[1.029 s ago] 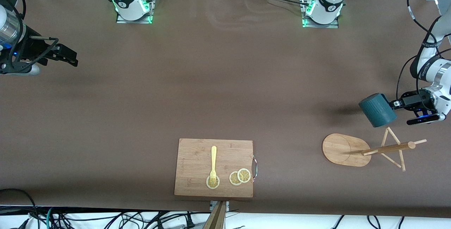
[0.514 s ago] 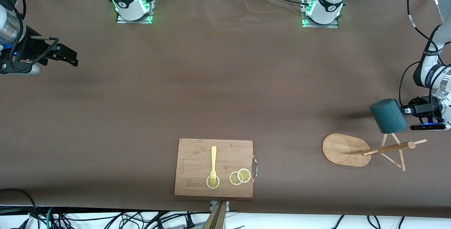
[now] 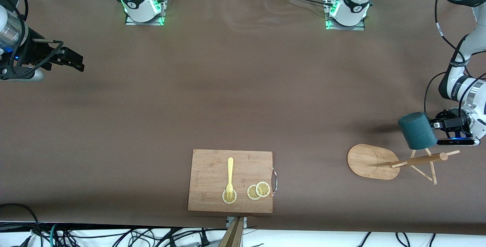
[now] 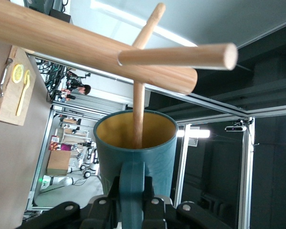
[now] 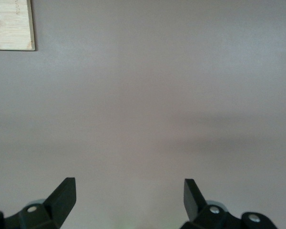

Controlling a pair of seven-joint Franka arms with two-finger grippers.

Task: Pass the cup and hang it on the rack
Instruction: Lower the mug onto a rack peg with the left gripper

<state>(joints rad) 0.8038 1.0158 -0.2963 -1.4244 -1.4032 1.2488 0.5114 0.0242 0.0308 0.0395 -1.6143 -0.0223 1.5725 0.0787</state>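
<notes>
My left gripper needs to let go of the dark teal cup on the rack's thin peg [image 3: 413, 144] [image 4: 135, 143] that reaches into the cup's yellow opening.
The dark teal cup [image 3: 417, 130] hangs tilted over the bamboo rack [image 3: 417, 160], at the left arm's end of the table. My left gripper [image 3: 433, 124] is shut on its handle. In the left wrist view the handle [image 4: 132, 183] sits between the jaws. There a thin peg [image 4: 138, 112] of the rack [image 4: 76, 47] reaches into the cup's [image 4: 157, 157] yellow mouth. The rack's oval base [image 3: 366, 161] lies on the table. My right gripper [image 3: 78, 62] waits open over the right arm's end, nothing between its fingers [image 5: 62, 193].
A bamboo cutting board [image 3: 212, 167] lies near the front edge of the table, carrying a yellow fork [image 3: 229, 173] and lemon slices [image 3: 259, 190]. Its corner [image 5: 12, 24] shows in the right wrist view. Cables run along the front edge.
The left gripper carried the cup toward the left arm's end and lower, onto the rack's pegs. The right arm has not moved.
</notes>
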